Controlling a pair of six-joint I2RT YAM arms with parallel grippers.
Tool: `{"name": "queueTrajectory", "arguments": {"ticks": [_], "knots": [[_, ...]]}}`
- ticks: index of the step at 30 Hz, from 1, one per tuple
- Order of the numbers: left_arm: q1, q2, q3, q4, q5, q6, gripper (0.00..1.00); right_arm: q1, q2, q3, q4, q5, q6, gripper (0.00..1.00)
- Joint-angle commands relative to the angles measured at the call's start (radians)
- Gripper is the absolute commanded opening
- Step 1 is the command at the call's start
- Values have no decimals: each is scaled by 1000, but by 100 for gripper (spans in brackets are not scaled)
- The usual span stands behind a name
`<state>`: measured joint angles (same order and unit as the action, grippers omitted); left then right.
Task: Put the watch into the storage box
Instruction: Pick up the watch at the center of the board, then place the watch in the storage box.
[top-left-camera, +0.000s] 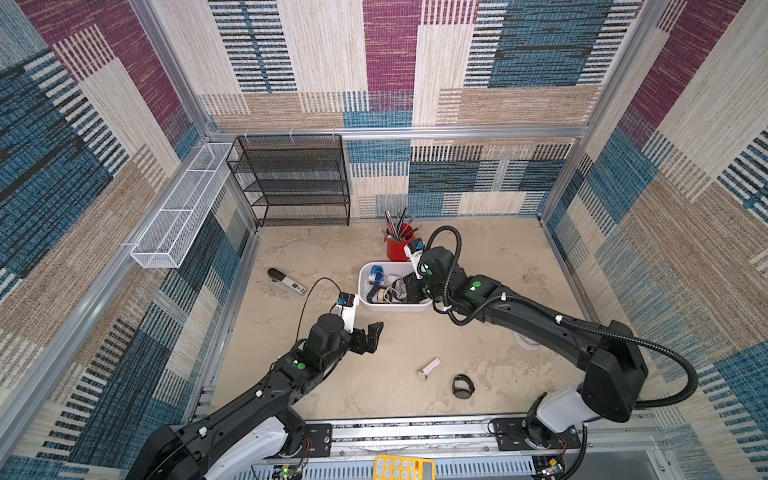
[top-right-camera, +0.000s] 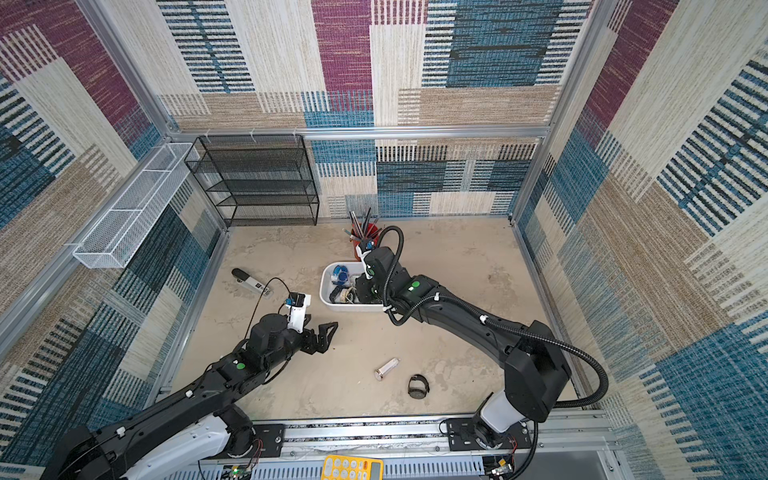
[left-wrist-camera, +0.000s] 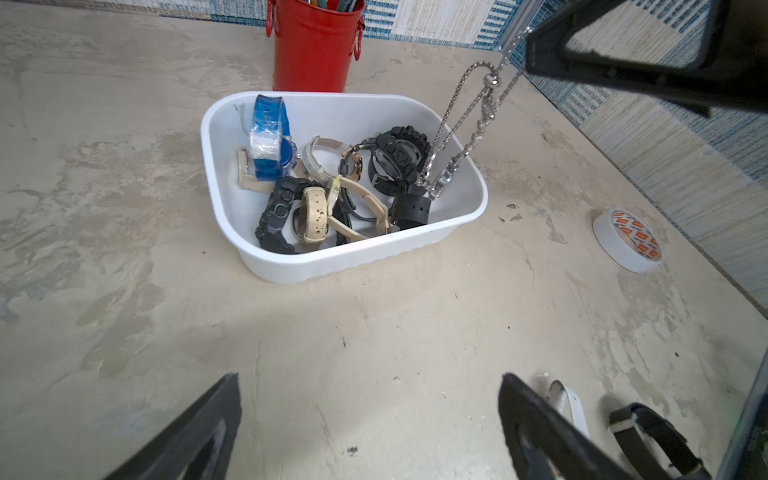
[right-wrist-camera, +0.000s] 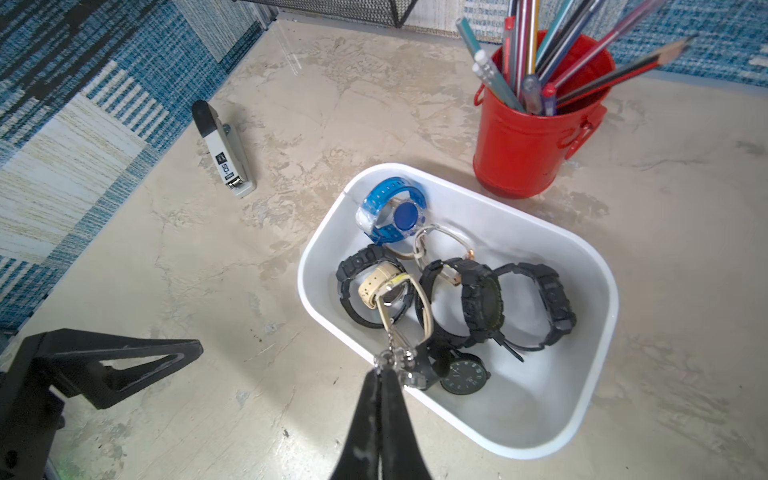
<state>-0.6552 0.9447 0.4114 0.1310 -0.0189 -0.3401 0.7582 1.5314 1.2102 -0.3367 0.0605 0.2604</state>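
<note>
Next, my right gripper releases the silver chain watch inside the storage box (top-left-camera: 418, 298) (right-wrist-camera: 507, 384), so that it ends up beside the round black watch face.
The white storage box (top-left-camera: 395, 308) (top-right-camera: 349, 306) (left-wrist-camera: 332, 266) (right-wrist-camera: 519, 411) stands mid-table and holds several watches. My right gripper (right-wrist-camera: 384, 372) (top-left-camera: 409, 291) hangs over the box's rim, shut on a silver chain watch (left-wrist-camera: 486, 99) (right-wrist-camera: 392, 345). The chain dangles from its fingertips, and its lower end reaches down among the watches in the box. A black watch (top-left-camera: 462, 386) (top-right-camera: 417, 386) (left-wrist-camera: 648, 436) lies on the table near the front. My left gripper (top-left-camera: 372, 338) (top-right-camera: 326, 334) (left-wrist-camera: 370, 376) is open above bare table, in front of the box, with nothing between its fingers.
A red pen cup (top-left-camera: 397, 247) (right-wrist-camera: 528, 141) stands just behind the box. A stapler (top-left-camera: 286, 282) lies to the left, a white-strapped watch (top-left-camera: 429, 368) near the black watch, and a tape roll (left-wrist-camera: 627, 240) to the right. A black mesh shelf (top-left-camera: 291, 178) stands at the back.
</note>
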Motion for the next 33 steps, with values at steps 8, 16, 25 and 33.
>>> {"name": "queueTrajectory", "arguments": {"ticks": [8,16,25,33], "knots": [[0,177,98,104,100,55,97,-52,-13,-40,46,21,-23,0],[0,224,119,124,134,46,97,-77,-24,-113,67,27,-6,0],[0,225,122,118,143,35,97,-92,44,-179,138,26,10,0],[0,207,110,108,142,24,97,-96,77,-192,167,22,14,10]]}}
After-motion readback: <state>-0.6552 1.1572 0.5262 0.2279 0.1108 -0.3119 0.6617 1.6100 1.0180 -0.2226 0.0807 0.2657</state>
